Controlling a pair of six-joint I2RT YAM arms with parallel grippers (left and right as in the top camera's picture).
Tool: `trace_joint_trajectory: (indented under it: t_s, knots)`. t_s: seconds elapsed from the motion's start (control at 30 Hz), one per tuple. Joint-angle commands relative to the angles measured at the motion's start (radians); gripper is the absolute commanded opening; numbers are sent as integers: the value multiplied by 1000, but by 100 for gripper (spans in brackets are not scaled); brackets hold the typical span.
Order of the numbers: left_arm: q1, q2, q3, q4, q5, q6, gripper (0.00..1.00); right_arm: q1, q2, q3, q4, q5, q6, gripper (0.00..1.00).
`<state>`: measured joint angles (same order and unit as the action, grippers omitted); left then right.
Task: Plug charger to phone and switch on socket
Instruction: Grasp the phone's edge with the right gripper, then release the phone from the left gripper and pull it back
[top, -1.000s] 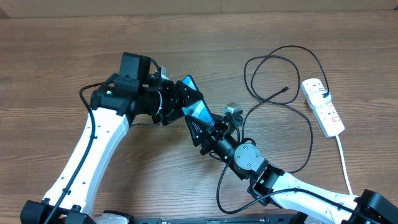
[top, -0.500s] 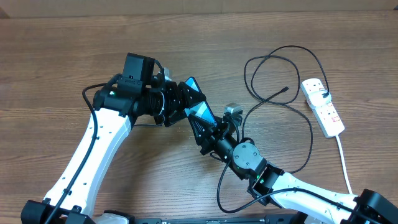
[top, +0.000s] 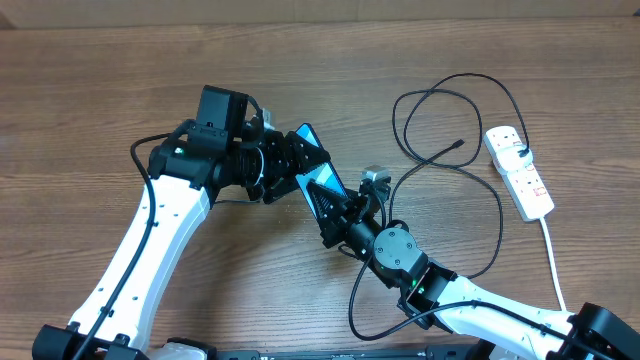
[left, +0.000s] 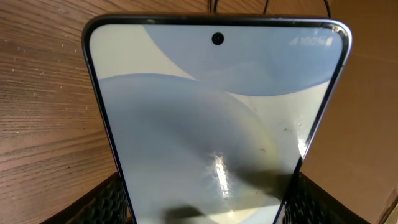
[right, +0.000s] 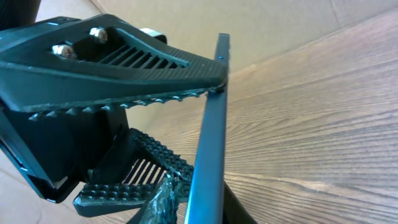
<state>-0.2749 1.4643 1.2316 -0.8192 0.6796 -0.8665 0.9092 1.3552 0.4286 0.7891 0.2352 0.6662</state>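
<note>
My left gripper spans the phone by its side edges. My right gripper will keep hold of the phone while my left gripper backs away and takes it again by its flat sides (top: 323, 178).
The phone (top: 318, 172) is held tilted above the table, its blue screen up. My left gripper (top: 292, 168) is shut on its lower end; in the left wrist view the phone (left: 217, 118) fills the frame with a finger at each side edge. My right gripper (top: 328, 206) comes from the lower right and straddles the phone's other end. In the right wrist view I see the phone (right: 211, 130) edge-on, with my right fingers (right: 202, 208) against both faces. The black charger cable (top: 440, 100) loops on the table, its connector tip (top: 459, 143) free. Its plug (top: 522, 154) sits in the white socket strip (top: 520, 172).
The strip's white cord (top: 553, 260) runs toward the front right edge. The charger cable (top: 497, 215) also curves down under the right arm's wrist. Bare wooden table lies to the left and at the back.
My left arm has shifted slightly right with the phone. My right gripper has closed further on the phone. The cable and strip have not moved.
</note>
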Motion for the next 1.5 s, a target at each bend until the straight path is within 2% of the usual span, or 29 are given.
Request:
trace_joint_trajectory:
  t_s: [0.0,0.13,0.2,0.27,0.33,0.47,0.63,0.7,0.83,0.93,1.07,1.23,1.47]
  knots:
    - [-14,-18,30,7,16,-10,32,12,-3,25,28,-84,18,15]
    - [-14,-18,30,7,10,-1,52,12,-3,25,28,-84,18,13]
    - [-14,-18,30,7,-3,-1,66,12,-3,25,29,-84,18,12]
    - [-14,-18,30,8,-11,-1,89,12,-3,25,34,-84,18,11]
    - [-14,-18,30,11,-11,-1,100,12,-3,25,47,-84,18,10]
    - [-11,-18,30,49,-11,-1,100,12,-3,25,74,-83,40,4]
    - [11,-18,30,65,0,13,100,11,-3,25,69,-83,78,4]
    - [36,-19,30,65,39,63,100,6,-6,25,61,-84,80,4]
    - [110,-31,30,55,140,195,100,-47,-35,25,-33,-88,189,4]
    - [166,-68,30,10,158,288,100,-130,-70,25,-122,-183,261,4]
    - [247,-154,30,-81,124,420,100,-255,-107,24,-155,-422,326,4]
    - [330,-312,30,-237,-18,513,100,-369,-123,24,-131,-715,492,4]
    - [355,-585,30,-387,-153,527,100,-388,-122,24,-131,-772,779,4]
